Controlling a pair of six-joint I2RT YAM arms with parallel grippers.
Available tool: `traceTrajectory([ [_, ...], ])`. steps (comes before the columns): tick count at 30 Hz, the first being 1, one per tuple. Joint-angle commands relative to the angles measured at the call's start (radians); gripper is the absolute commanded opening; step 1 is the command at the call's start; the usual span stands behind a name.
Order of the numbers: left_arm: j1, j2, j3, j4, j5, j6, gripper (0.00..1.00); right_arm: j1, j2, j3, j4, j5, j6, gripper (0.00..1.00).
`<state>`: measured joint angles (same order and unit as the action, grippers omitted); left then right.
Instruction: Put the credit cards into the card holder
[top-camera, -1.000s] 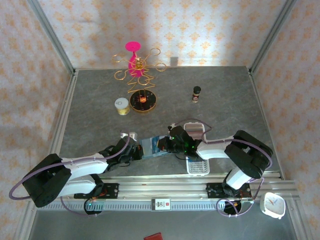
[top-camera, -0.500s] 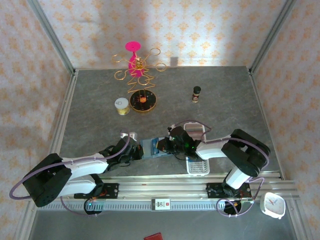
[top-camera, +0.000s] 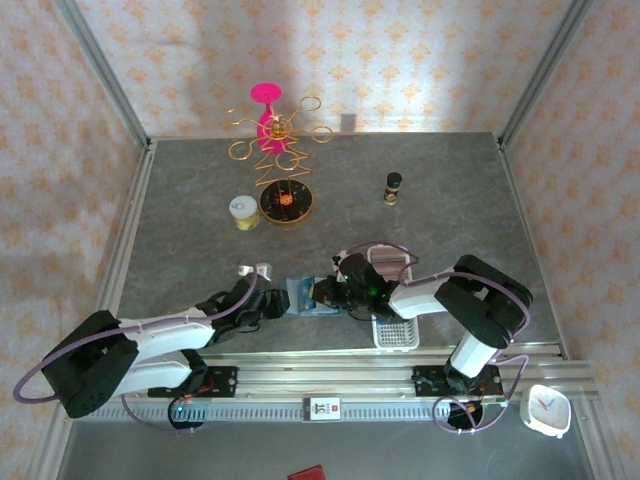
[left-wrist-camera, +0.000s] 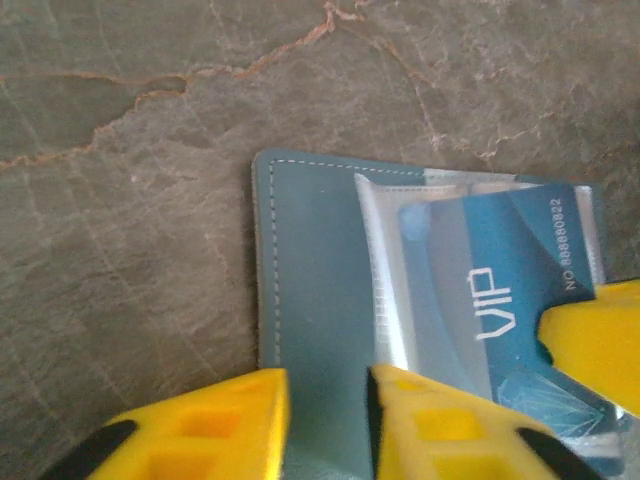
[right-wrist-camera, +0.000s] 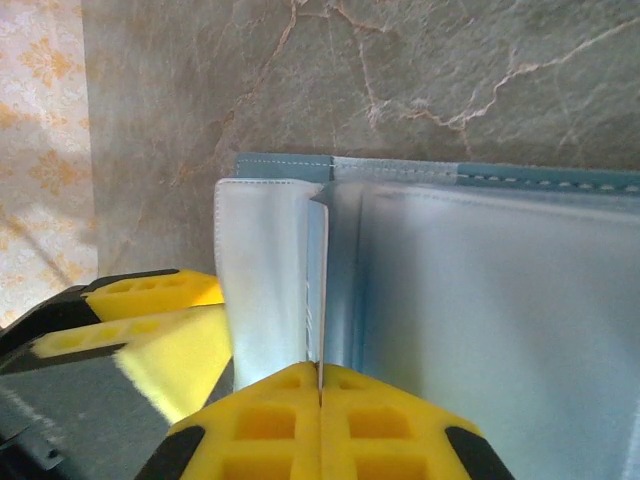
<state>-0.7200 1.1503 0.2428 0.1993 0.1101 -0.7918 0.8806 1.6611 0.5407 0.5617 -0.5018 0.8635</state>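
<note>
I can see my left gripper's fingers point at the teal margin inside the card holder's edge, so next I open my left gripper wider and pinch that edge (left-wrist-camera: 259, 310) to steady it.
The teal card holder (top-camera: 298, 297) lies open on the grey table between my two grippers. In the left wrist view a bright blue credit card (left-wrist-camera: 500, 290) marked VIP sits partly inside a clear pocket of the card holder (left-wrist-camera: 310, 260). My left gripper (left-wrist-camera: 328, 385) hovers over the holder's left part, its yellow fingers apart with bare teal between them. My right gripper (right-wrist-camera: 320, 372) is shut on the credit card (right-wrist-camera: 321, 300), seen edge-on, beside a pale inner flap of the card holder (right-wrist-camera: 480, 300). From above, the left gripper (top-camera: 272, 308) and right gripper (top-camera: 322, 293) nearly meet.
A white slotted tray (top-camera: 395, 332) lies under the right forearm. Farther back stand a gold wire stand with a round black base, a separate pink object behind it, a small tin (top-camera: 243, 211) and a dark bottle (top-camera: 393, 186).
The left gripper's fingers have parted from shut. The right gripper has edged left with the card, and the holder has shifted slightly left with it.
</note>
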Motion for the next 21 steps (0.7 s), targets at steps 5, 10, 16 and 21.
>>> traceTrajectory([
  [5, 0.001, -0.054, -0.039, -0.052, -0.086, -0.011, 0.36, 0.008, 0.028, 0.016, -0.053, -0.007, -0.031, 0.00],
  [10, 0.001, 0.016, -0.031, -0.028, -0.053, -0.009, 0.26, 0.016, 0.041, 0.039, -0.055, -0.022, -0.041, 0.03],
  [16, 0.001, 0.070, -0.023, 0.012, -0.006, -0.004, 0.17, 0.033, 0.070, 0.085, -0.083, -0.018, -0.051, 0.05],
  [21, 0.001, 0.081, -0.026, 0.026, 0.008, -0.006, 0.17, 0.035, 0.056, 0.136, -0.182, 0.034, -0.093, 0.16],
])
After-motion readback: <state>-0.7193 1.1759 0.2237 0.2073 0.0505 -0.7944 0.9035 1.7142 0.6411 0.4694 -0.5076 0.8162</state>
